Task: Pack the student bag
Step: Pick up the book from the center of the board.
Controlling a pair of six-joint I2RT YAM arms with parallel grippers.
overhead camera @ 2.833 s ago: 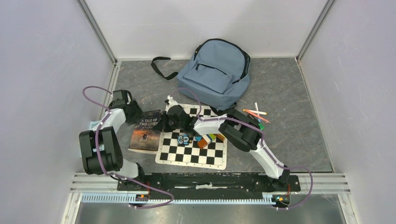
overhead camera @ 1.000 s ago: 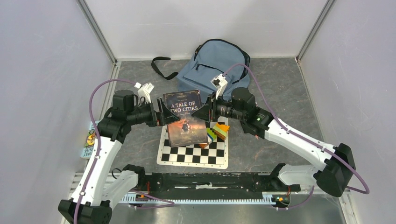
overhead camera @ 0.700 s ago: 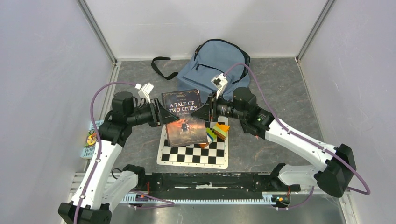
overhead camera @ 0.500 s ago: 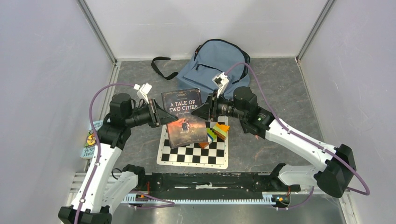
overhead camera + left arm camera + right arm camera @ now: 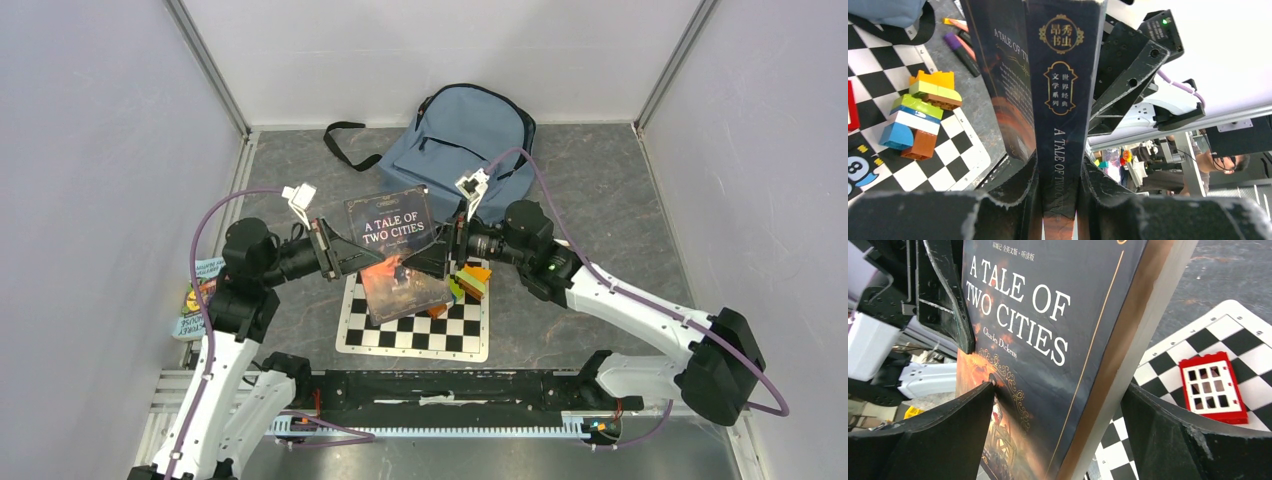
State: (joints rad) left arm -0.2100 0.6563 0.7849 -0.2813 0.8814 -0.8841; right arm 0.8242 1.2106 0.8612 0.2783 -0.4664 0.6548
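My right gripper is crooked to the edge of the book's pages, so it should move back, straighten up and close on the pages (image 5: 1104, 410) before my left gripper opens.
The student bag (image 5: 465, 150), dusty blue with black straps, lies flat at the back of the table, and its corner shows in the left wrist view (image 5: 888, 10). A dark book, "A Tale of Two Cities" (image 5: 395, 240), hangs tilted above the chessboard (image 5: 440, 335). My left gripper (image 5: 345, 258) is shut on the book's spine (image 5: 1063, 100), fingers pressed to both covers (image 5: 1058, 170). My right gripper (image 5: 432, 258) stands open around the book's page edge (image 5: 1038, 340). Its left fingertip touches the front cover and its right finger is apart (image 5: 1058, 387).
Stacked coloured building blocks (image 5: 472, 280) and a red window piece (image 5: 1215, 385) sit on the chessboard. Pens (image 5: 960, 47) lie on the grey table past the board. Another book (image 5: 195, 300) lies by the left wall. A black strap (image 5: 345, 140) loops left of the bag.
The book was lifted from the table left of the chessboard. In the last second my left gripper closed on its spine and my right gripper opened, letting go. The book now tilts more.
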